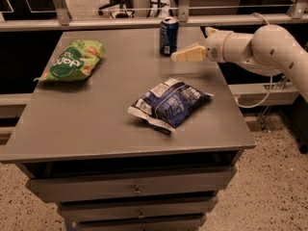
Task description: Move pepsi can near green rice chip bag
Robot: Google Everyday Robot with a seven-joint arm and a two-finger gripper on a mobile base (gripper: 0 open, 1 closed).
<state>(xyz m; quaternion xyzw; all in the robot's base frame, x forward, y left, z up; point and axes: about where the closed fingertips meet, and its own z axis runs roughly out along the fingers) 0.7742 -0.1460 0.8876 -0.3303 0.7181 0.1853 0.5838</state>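
The robot's gripper will next move to the pepsi can and close around the can's middle (169,38), between its top and bottom.
The pepsi can (168,36) stands upright at the far edge of the grey table (96,124), right of centre. The green rice chip bag (72,60) lies flat at the table's far left. My gripper (179,56) reaches in from the right on a white arm (269,47). Its pale fingers (190,53) point left and sit just right of and slightly in front of the can, apart from it. It holds nothing.
A blue-and-white crinkled bag (168,103) lies in the middle-right of the table, in front of the gripper. Drawers (137,189) sit under the tabletop. A rail and metal posts (57,4) run behind the table.
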